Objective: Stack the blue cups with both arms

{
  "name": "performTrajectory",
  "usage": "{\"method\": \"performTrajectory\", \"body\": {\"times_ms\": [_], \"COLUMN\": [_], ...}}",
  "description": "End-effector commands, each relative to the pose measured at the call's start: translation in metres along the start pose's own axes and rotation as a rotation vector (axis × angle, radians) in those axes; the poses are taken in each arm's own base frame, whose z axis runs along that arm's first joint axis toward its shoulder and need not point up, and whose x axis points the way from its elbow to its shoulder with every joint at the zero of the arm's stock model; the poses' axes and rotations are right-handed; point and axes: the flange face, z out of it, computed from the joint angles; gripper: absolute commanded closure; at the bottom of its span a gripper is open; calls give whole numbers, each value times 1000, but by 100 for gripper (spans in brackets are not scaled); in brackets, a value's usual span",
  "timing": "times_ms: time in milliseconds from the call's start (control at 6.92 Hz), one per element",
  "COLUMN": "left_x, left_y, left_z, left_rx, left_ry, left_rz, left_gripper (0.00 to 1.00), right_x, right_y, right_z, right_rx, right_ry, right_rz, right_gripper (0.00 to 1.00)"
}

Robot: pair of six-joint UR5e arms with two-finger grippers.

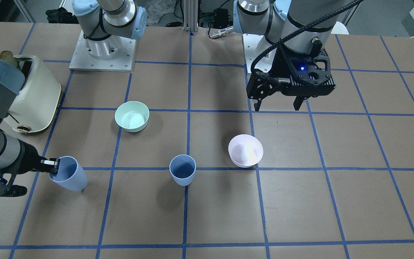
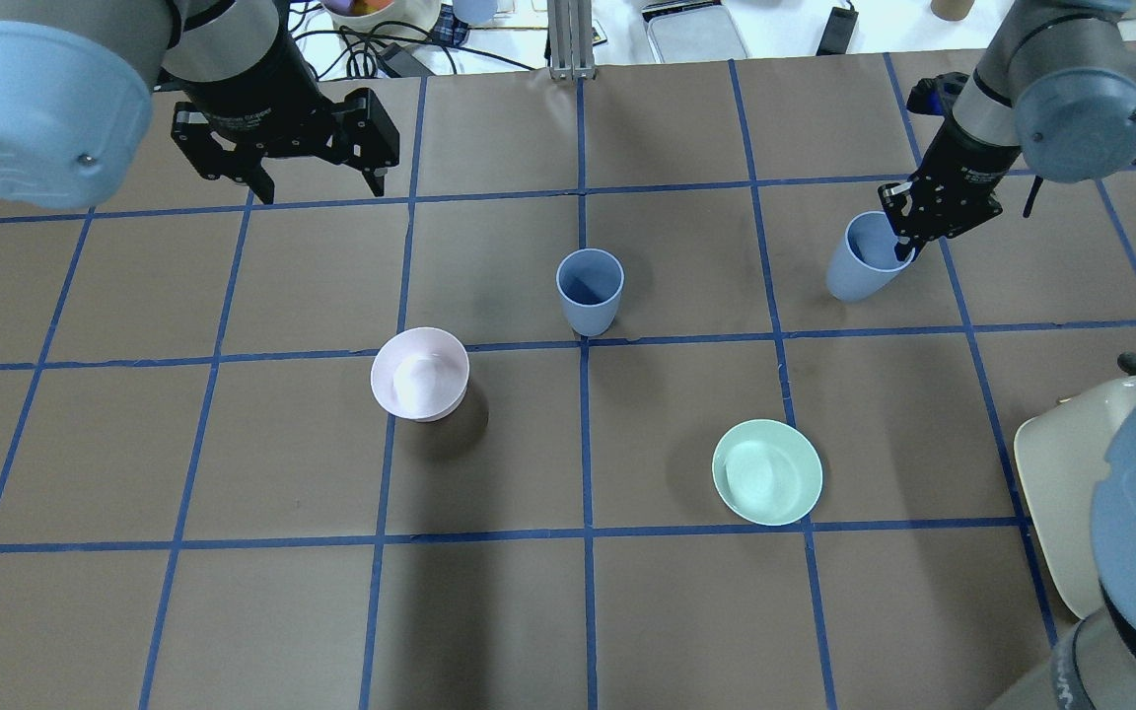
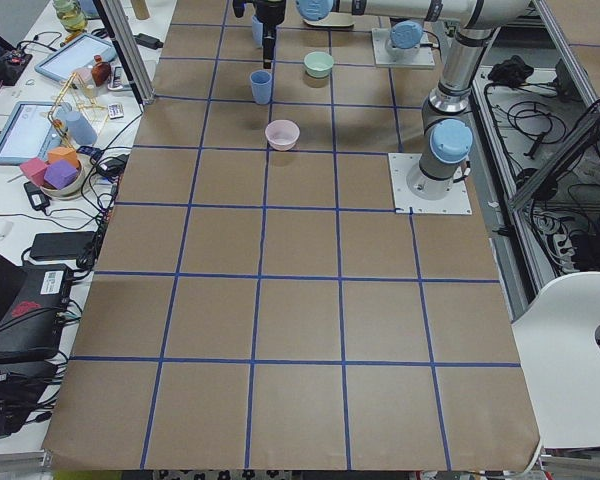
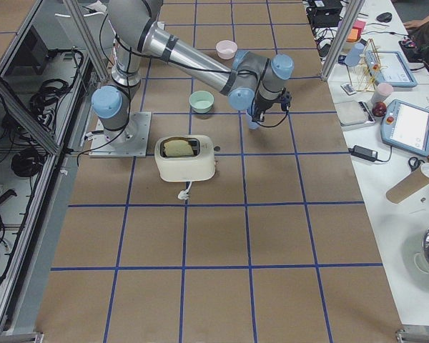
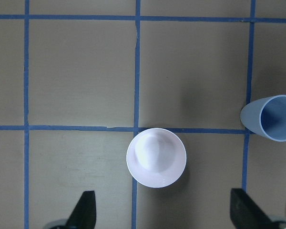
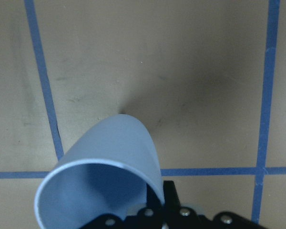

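The robot's right gripper should release its blue cup, now held upright low by the table, inside the other blue cup (image 1: 182, 167) that stands upright at the middle of the table.
My right gripper (image 2: 898, 237) is shut on the rim of one blue cup (image 2: 862, 261), one finger inside and one outside. The cup is upright, its base low by the table at the far right. It also shows in the front view (image 1: 69, 175) and fills the right wrist view (image 6: 105, 162). The second blue cup (image 2: 589, 289) stands upright and free at the table's middle, and shows in the front view (image 1: 182, 169) and the left wrist view (image 5: 271, 119). My left gripper (image 2: 319, 189) is open and empty, raised over the far left, well away from both cups.
A pale pink bowl (image 2: 420, 373) sits left of the middle cup, below the left gripper in the left wrist view (image 5: 156, 157). A mint-green bowl (image 2: 767, 471) sits nearer on the right. A cream toaster (image 2: 1061, 473) stands at the right edge.
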Motion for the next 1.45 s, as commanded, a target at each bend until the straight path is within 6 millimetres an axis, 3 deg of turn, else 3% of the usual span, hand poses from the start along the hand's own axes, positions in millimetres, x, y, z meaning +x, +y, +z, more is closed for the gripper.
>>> {"method": "performTrajectory", "body": {"times_ms": [0, 145, 434, 578, 723, 1012, 1301], "left_x": [0, -1, -1, -1, -1, -1, 0], "left_y": [1, 0, 0, 0, 0, 0, 1], "left_z": [-1, 0, -1, -1, -1, -1, -1], "left_rx": [1, 1, 3, 3, 3, 1, -2], "left_ry": [-1, -1, -1, -1, -1, -1, -1], "left_rz": [0, 0, -2, -2, -2, -2, 0], "left_gripper": [0, 0, 0, 0, 0, 0, 0], "right_x": [-101, -160, -239, -288, -310, -330, -334], "right_y": [10, 18, 41, 61, 65, 67, 49], "right_z": [-47, -62, -106, -99, -83, -61, -43], "right_rx": [81, 96, 85, 81, 65, 41, 90], "right_ry": [30, 36, 37, 42, 48, 65, 51], "right_rz": [-23, -71, -36, -56, -60, -48, -63], "right_gripper": [100, 100, 100, 100, 100, 100, 100]}}
